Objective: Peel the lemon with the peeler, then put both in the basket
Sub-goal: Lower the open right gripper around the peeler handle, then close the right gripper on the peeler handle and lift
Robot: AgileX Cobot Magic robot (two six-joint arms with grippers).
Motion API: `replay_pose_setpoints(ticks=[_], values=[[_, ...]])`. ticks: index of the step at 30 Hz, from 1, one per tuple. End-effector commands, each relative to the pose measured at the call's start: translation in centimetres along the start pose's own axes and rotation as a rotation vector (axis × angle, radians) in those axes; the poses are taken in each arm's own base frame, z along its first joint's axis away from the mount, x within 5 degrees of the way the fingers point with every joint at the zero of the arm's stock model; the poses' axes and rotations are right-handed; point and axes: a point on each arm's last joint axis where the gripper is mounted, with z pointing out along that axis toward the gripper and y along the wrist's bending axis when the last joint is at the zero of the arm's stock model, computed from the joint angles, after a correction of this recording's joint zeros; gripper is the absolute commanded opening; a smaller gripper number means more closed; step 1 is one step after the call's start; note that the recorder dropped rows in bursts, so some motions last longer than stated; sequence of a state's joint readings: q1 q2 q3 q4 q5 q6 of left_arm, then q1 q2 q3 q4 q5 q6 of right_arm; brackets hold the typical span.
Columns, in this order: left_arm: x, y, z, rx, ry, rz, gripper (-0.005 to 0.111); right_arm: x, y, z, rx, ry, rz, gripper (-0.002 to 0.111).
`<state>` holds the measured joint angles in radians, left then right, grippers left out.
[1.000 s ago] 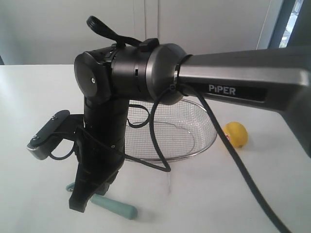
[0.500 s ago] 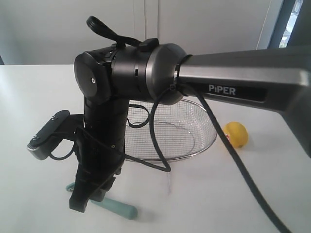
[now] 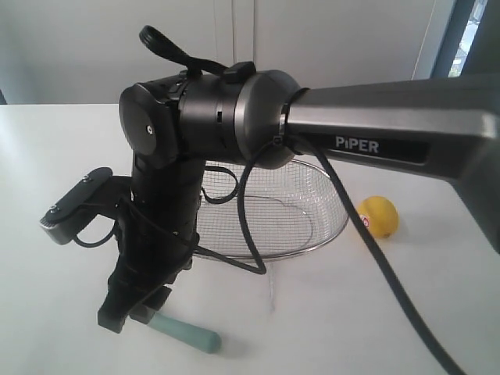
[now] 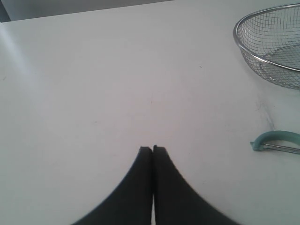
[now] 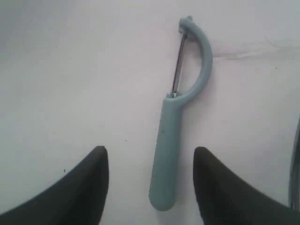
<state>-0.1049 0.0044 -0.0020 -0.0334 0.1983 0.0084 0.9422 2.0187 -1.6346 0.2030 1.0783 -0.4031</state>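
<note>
Next, I close my right gripper on the middle of the handle (image 3: 179, 329) (image 5: 166, 151) of the teal peeler, so that the peeler's curved head stays free to peel the lemon.
The pale teal peeler (image 5: 168, 150) lies flat on the white table, its handle end between the spread fingers of my right gripper (image 5: 151, 150), which is open and touches nothing. In the exterior view that gripper (image 3: 129, 316) points down at the table's near left, with the peeler's handle (image 3: 187, 334) sticking out beside it. The yellow lemon (image 3: 380, 216) sits on the table right of the wire basket (image 3: 316, 244). My left gripper (image 4: 153, 149) is shut and empty above bare table, with the basket (image 4: 262, 58) and the peeler's head (image 4: 276, 139) off to one side.
The right arm's thick grey link (image 3: 375, 137) and black cable (image 3: 391, 266) cross in front of the basket. A black camera mount (image 3: 74, 207) juts out from the wrist.
My right gripper has gone from shut to open over the peeler handle, and its wrist has shifted slightly left. The peeler, lemon and basket stay where they were.
</note>
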Motion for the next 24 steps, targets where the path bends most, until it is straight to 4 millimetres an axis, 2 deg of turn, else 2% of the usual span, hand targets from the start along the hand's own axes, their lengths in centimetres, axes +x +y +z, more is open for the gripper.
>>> replay_pose_setpoints(ticks=[1, 8, 17, 24], values=[[0.0, -0.1, 0.0, 0.009, -0.006, -0.002, 0.0, -0.1, 0.1, -0.2, 0.013, -0.008, 0.083, 0.052], [0.0, -0.1, 0.0, 0.009, -0.006, -0.002, 0.0, 0.3, -0.2, -0.1, 0.045, 0.035, 0.068, 0.052], [0.0, -0.1, 0.0, 0.009, -0.006, -0.002, 0.0, 0.9, -0.5, 1.0, 0.068, 0.049, 0.061, 0.052], [0.0, -0.1, 0.0, 0.009, -0.006, -0.002, 0.0, 1.2, -1.1, 4.6, 0.048, 0.124, 0.062, 0.052]])
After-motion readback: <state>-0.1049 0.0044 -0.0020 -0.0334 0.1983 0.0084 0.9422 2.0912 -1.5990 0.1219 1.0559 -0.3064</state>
